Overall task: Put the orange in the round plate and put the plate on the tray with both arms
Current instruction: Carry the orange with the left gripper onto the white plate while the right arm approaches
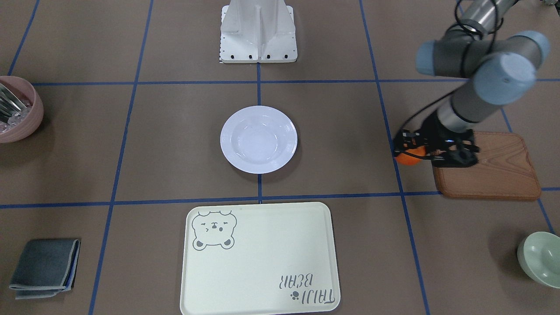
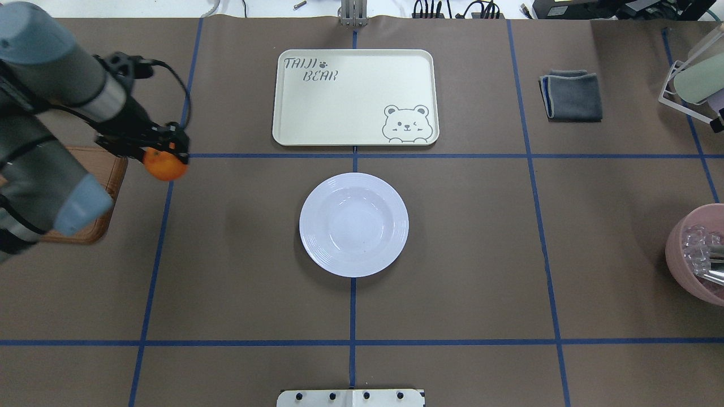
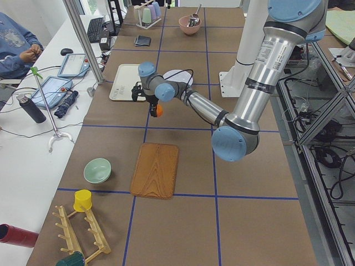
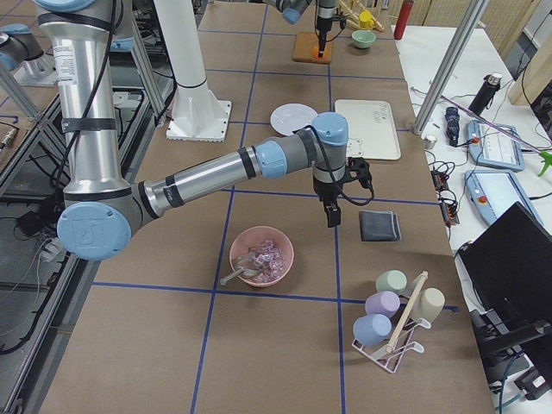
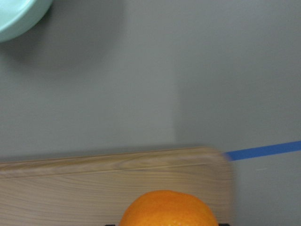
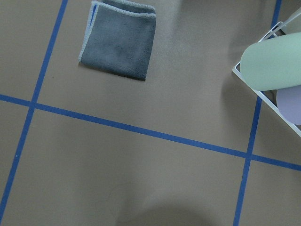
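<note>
Next, my left gripper lets go of the orange near the middle of the white round plate (image 1: 264, 145).
My left gripper (image 1: 410, 151) is shut on the orange (image 1: 409, 158), a small bright mandarin held above the table just beside the wooden board's inner edge. In the overhead view the orange (image 2: 164, 167) hangs under the left gripper (image 2: 165, 154), well left of the round plate (image 2: 353, 224). The white round plate (image 1: 258, 140) sits empty at the table's centre. Beyond it lies the cream tray (image 2: 355, 96), also empty, with its bear drawing. The left wrist view shows the orange (image 5: 169, 209) at its bottom edge. My right gripper (image 4: 332, 216) shows only in the exterior right view, near the grey cloth; I cannot tell its state.
A brown wooden board (image 1: 494, 170) lies under the left arm, with a pale green bowl (image 1: 540, 258) beyond it. A pink bowl (image 2: 696, 254) with utensils, a folded grey cloth (image 2: 571, 95) and a cup rack (image 2: 696, 79) stand on the right side.
</note>
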### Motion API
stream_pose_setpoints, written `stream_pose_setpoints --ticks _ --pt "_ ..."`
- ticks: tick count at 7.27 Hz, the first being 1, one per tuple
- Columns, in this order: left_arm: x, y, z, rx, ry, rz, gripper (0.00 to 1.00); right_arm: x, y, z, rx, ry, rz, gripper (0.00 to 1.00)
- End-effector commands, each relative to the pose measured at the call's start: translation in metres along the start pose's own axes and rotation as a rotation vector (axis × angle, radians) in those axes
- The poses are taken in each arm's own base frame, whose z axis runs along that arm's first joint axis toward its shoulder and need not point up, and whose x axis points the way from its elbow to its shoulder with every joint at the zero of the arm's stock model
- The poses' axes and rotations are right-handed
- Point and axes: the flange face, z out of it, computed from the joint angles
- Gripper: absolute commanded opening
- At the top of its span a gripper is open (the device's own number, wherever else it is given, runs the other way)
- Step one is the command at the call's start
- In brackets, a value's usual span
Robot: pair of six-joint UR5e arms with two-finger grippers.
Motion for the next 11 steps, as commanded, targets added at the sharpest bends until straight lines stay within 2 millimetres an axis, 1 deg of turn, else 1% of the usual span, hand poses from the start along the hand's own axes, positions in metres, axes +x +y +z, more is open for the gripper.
stream_pose_setpoints --ticks 1,2,3,4,5,6,7,8,9,11 --pt "0.176 0.081 0.043 0.010 -0.006 -0.053 0.00 -0.021 -0.012 0.006 -0.005 -0.012 0.005 1.00" --pt "0.234 0.086 0.060 0.016 -0.023 -0.078 0.00 -0.031 -0.015 0.009 -0.009 -0.019 0.027 1.00" --pt "0.278 0.077 0.070 0.021 -0.031 -0.101 0.00 -0.042 -0.017 0.011 -0.012 -0.025 0.041 1.00" --pt "0.308 0.083 0.080 0.030 -0.042 -0.101 0.00 -0.053 -0.020 0.013 -0.015 -0.033 0.046 1.00" --pt "0.316 0.077 0.087 0.048 -0.040 -0.103 0.00 -0.061 -0.020 0.017 -0.021 -0.036 0.040 1.00" --pt "0.314 0.076 0.093 0.050 -0.040 -0.102 0.00 -0.072 -0.025 0.018 -0.021 -0.043 0.023 1.00" --pt "0.316 0.089 0.109 0.086 -0.064 -0.084 0.00 -0.100 -0.022 0.033 -0.048 -0.059 -0.027 1.00" --pt "0.317 0.093 0.111 0.099 -0.068 -0.078 0.00 -0.141 -0.029 0.047 -0.036 -0.097 -0.001 1.00" --pt "0.318 0.094 0.110 0.100 -0.064 -0.075 0.00 -0.196 -0.021 0.068 -0.019 -0.172 0.067 1.00" --pt "0.298 0.094 0.123 0.099 -0.065 -0.074 0.00 -0.273 0.004 0.103 -0.008 -0.313 0.161 1.00"
